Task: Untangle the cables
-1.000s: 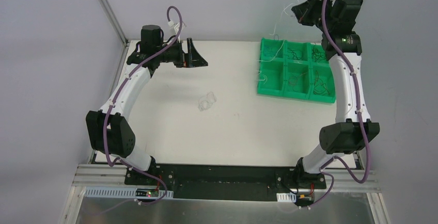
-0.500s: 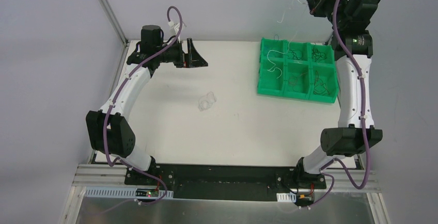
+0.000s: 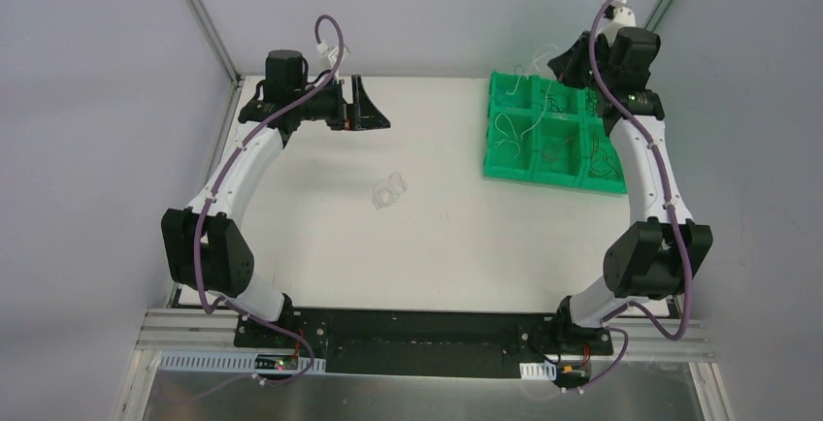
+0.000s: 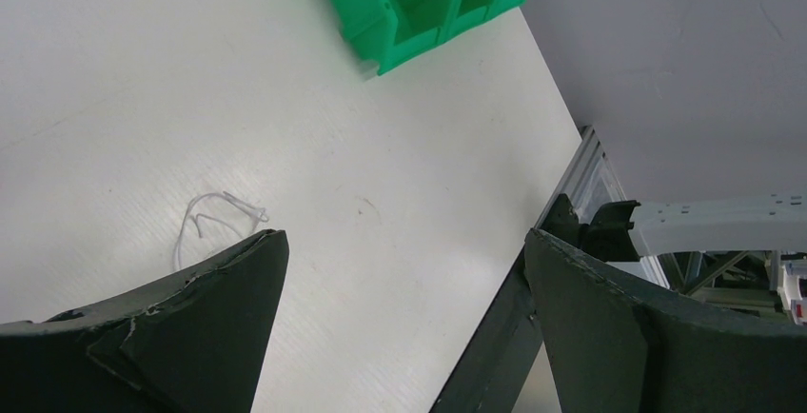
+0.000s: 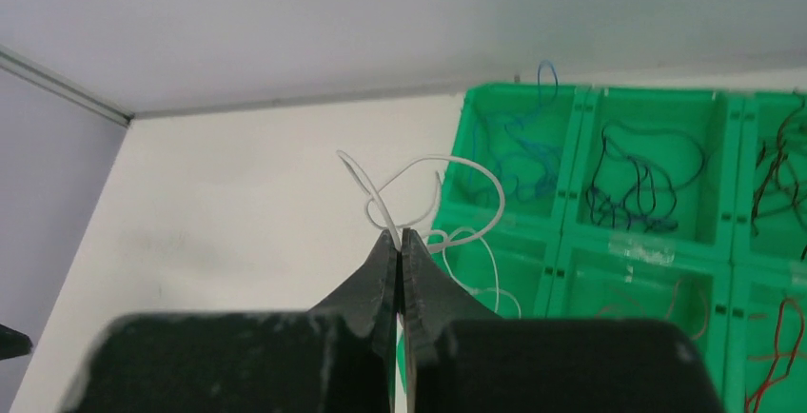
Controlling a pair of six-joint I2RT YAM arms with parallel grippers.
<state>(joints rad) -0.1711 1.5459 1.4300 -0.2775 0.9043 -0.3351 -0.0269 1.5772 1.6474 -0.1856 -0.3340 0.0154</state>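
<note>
My left gripper is to close on the coiled end (image 3: 383, 198) of the loose whitish bunch of cable, which is the end farther from the green tray.
My right gripper (image 5: 400, 234) is shut on a whitish cable (image 5: 447, 170), whose loops curl up from the fingertips over the far edge of the green tray (image 5: 571, 242). In the top view this gripper (image 3: 561, 60) hovers over the middle of the tray's far edge, and whitish cable (image 3: 511, 122) trails into a left compartment. Blue (image 5: 519, 151), black (image 5: 647, 180) and red (image 5: 776, 185) cables lie in separate compartments. A small whitish cable bunch (image 3: 390, 189) lies loose on the table, also seen in the left wrist view (image 4: 217, 218). My left gripper (image 3: 374, 111) is open and empty, above the table's far left.
The green tray (image 3: 505, 164) stands at the far right of the white table (image 3: 437, 246). Grey walls and metal frame posts (image 3: 199, 14) close in the back and sides. A black rail (image 3: 417, 329) runs along the near edge.
My right gripper has come down from high behind the tray to just over the middle of its far edge, still shut on the whitish cable. The left arm has not moved.
</note>
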